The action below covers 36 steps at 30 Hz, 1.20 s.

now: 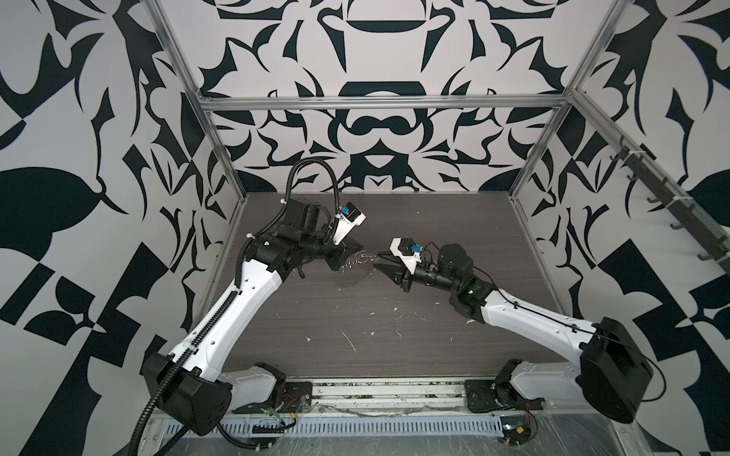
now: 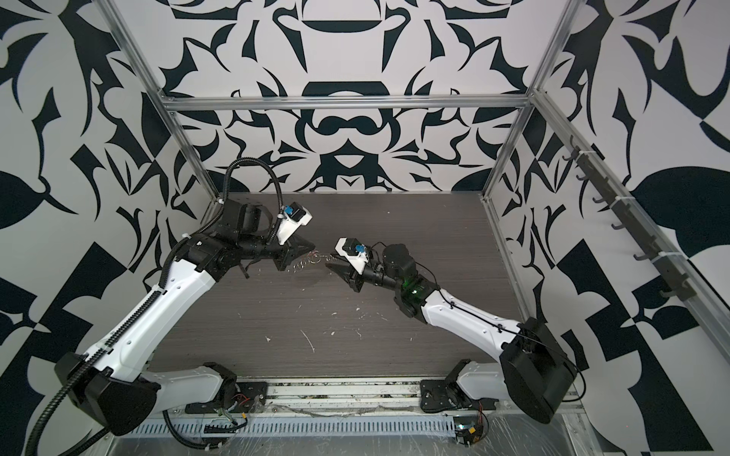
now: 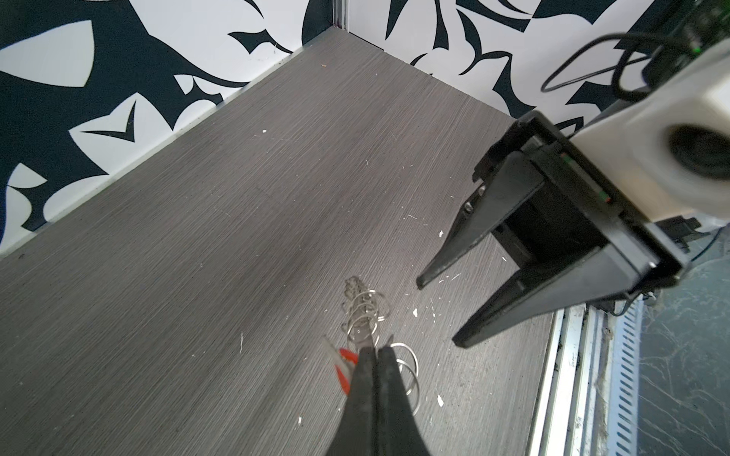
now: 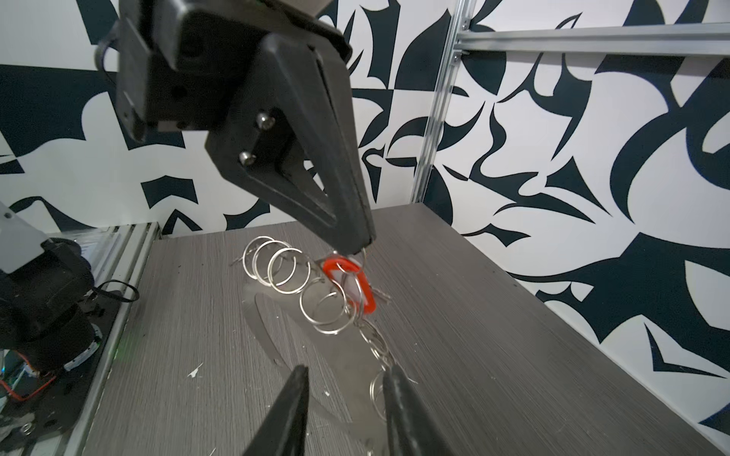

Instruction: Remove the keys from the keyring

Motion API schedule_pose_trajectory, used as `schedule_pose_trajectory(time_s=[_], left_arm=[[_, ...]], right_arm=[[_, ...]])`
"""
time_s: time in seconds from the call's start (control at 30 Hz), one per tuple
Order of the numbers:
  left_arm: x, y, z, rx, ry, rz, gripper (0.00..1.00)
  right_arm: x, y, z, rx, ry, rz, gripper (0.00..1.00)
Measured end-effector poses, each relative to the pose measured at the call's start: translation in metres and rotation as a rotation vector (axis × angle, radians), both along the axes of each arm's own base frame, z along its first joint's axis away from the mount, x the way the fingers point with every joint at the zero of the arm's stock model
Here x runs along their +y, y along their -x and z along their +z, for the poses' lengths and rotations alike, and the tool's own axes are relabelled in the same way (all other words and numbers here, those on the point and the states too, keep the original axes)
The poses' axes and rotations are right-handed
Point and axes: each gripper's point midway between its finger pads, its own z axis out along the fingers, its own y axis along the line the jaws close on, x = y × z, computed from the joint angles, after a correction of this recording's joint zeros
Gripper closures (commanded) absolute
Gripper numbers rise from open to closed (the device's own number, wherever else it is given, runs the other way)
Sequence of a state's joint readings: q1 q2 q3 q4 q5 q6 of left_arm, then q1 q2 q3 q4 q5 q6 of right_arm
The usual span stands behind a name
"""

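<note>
I need to grip the rings [image 4: 340, 313] beside the red tag with my right gripper, because the chain's end ring lies at that gripper, away from the red tag.
A bunch of silvery wire rings [image 4: 276, 264] with a red plastic tag [image 4: 369, 296] and a short chain [image 4: 375, 339] hangs just above the table; it also shows in both top views [image 1: 357, 260] [image 2: 306, 262]. My left gripper [image 3: 377, 349] [image 4: 355, 248] [image 1: 357, 252] is shut on the keyring by the red tag [image 3: 345, 369]. My right gripper [image 4: 347, 371] [image 3: 438, 312] [image 1: 377, 260] is open. The chain's end ring [image 4: 377, 387] hangs clear of its fingers. I cannot tell the keys apart from the rings.
Dark wood-grain table [image 1: 355, 316] with small white flecks. Patterned walls and aluminium frame posts [image 1: 221, 150] close it in on three sides. A slotted rail [image 1: 355, 428] runs along the front edge between the arm bases.
</note>
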<state>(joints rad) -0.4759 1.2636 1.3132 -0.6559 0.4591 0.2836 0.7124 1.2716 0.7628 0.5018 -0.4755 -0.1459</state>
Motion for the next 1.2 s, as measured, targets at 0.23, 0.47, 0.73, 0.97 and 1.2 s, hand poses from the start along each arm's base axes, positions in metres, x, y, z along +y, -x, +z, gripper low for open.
schedule_pose_trajectory(time_s=[0.23, 0.47, 0.73, 0.97, 1.2], left_arm=[[0.001, 0.000, -0.006, -0.001, -0.016, -0.003, 1.00], [0.002, 0.001, -0.004, -0.014, -0.016, -0.008, 1.00], [0.003, 0.004, -0.001, -0.030, -0.015, -0.015, 1.00], [0.004, 0.008, -0.002, -0.031, -0.024, -0.029, 1.00], [0.004, 0.009, 0.000, -0.036, -0.023, -0.033, 1.00]], right_arm=[[0.001, 0.000, 0.023, -0.025, 0.042, 0.024, 0.70], [0.012, -0.003, 0.033, -0.041, 0.106, 0.100, 0.72], [0.018, -0.011, 0.012, 0.013, 0.179, 0.168, 0.76], [0.018, -0.015, 0.014, 0.010, 0.183, 0.180, 0.76], [0.020, -0.021, 0.011, 0.018, 0.189, 0.176, 0.75]])
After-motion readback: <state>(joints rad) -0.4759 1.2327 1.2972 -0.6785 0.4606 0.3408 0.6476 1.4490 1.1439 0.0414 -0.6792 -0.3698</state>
